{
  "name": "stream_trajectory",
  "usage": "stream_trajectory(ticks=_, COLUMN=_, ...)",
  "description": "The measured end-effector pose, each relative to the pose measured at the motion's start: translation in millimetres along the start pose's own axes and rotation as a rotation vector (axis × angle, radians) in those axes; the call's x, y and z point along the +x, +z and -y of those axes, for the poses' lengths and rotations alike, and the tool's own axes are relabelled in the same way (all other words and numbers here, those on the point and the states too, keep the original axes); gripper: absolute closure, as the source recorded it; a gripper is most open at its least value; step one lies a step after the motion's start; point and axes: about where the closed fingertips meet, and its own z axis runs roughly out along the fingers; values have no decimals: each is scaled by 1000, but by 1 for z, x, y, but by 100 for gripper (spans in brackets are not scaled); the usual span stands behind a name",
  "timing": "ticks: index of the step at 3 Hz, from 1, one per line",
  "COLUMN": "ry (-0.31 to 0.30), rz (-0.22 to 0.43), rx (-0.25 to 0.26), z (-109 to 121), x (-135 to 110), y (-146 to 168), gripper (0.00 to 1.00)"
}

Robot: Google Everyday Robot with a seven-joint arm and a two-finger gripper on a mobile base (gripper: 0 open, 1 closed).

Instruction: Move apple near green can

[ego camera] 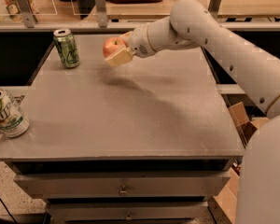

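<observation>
The apple, now hanging above the table's far middle, will be set free by my gripper on the grey table (85,57), right up against the green can's side that faces my arm.
The red-orange apple (111,45) is held in my gripper (118,50), whose pale fingers (120,58) are shut around it. The apple hangs above the far middle of the grey table (130,120), casting a shadow below. The green can (67,48) stands upright at the table's far left corner, a short way to the left of the apple. My white arm reaches in from the right.
A white-and-green can (6,114) stands at the table's left front edge. A rail with posts (101,6) runs behind the table. Cardboard boxes (240,118) sit on the floor to the right. Drawers (123,185) are below the tabletop.
</observation>
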Motion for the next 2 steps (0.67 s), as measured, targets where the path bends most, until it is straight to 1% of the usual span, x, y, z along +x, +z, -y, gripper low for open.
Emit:
stream_trajectory(ticks=1, ry=42, rz=27, rx=-10, z=-3, x=1, y=40, gripper=100)
stream_trajectory(ticks=2, ry=48, rz=30, rx=-25, z=-8, x=-2, y=66, gripper=100)
